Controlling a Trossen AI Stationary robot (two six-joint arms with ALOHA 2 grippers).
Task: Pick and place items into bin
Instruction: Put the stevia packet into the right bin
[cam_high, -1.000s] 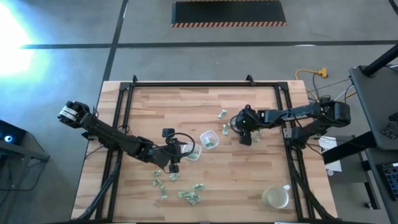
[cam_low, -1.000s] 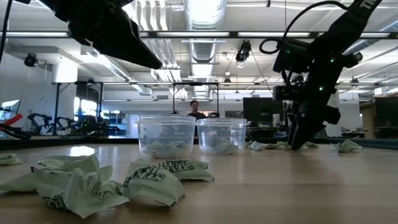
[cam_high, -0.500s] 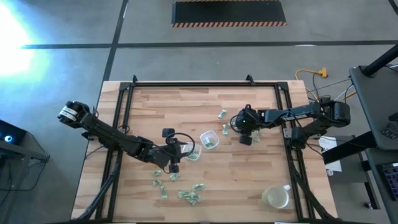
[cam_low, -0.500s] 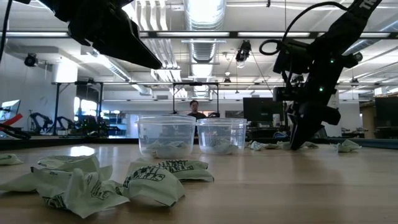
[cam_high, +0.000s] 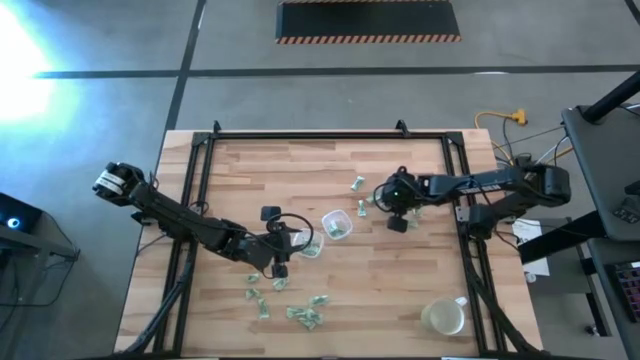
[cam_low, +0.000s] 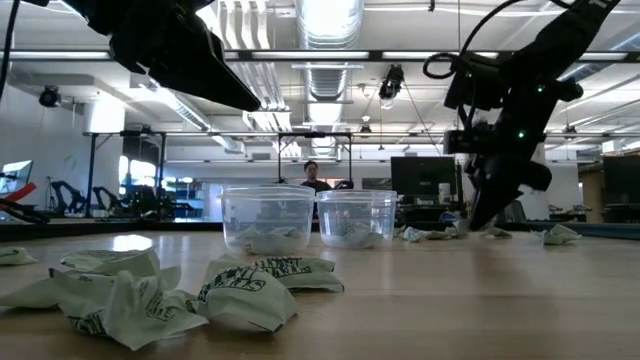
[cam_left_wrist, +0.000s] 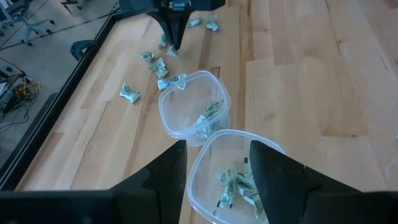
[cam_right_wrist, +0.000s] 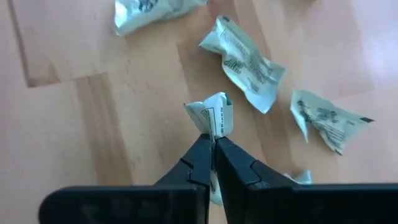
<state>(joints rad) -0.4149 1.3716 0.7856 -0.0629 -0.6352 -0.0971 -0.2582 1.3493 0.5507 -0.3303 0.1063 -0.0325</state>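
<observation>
I need to let go of the wrapper with my right gripper inside the far clear tub (cam_high: 339, 227), the one nearer to that gripper.
The items are small pale green-and-white crumpled wrappers. Some lie around my right gripper (cam_right_wrist: 214, 141), such as one wrapper (cam_right_wrist: 249, 62), and several more lie near the front edge (cam_high: 305, 317). My right gripper (cam_high: 384, 205) is shut on one wrapper (cam_right_wrist: 214, 117) right of the two clear tubs. The bins are those two tubs (cam_high: 337, 225) (cam_high: 311, 245), which stand side by side with wrappers inside. My left gripper (cam_left_wrist: 217, 149) hovers open above the nearer tub (cam_left_wrist: 236, 180), touching nothing. My right gripper pinches the wrapper around its middle (cam_right_wrist: 213, 132), only at the free ends of its two fingers. The fingers slant down at it from above. The wrapper sticks out beyond the fingertips; whether it is clear of the wood I cannot tell.
A yellowish-white mug (cam_high: 445, 317) stands at the front right. More wrappers lie by the far tub (cam_left_wrist: 163, 68) and at the table's middle (cam_high: 357, 183). A black frame (cam_high: 205, 160) borders the wooden top. Bare wood lies at the far left.
My right gripper has shut its fingers on a wrapper and has risen a little, drifting slightly toward the table's right edge. My left gripper has stayed open above the tub.
</observation>
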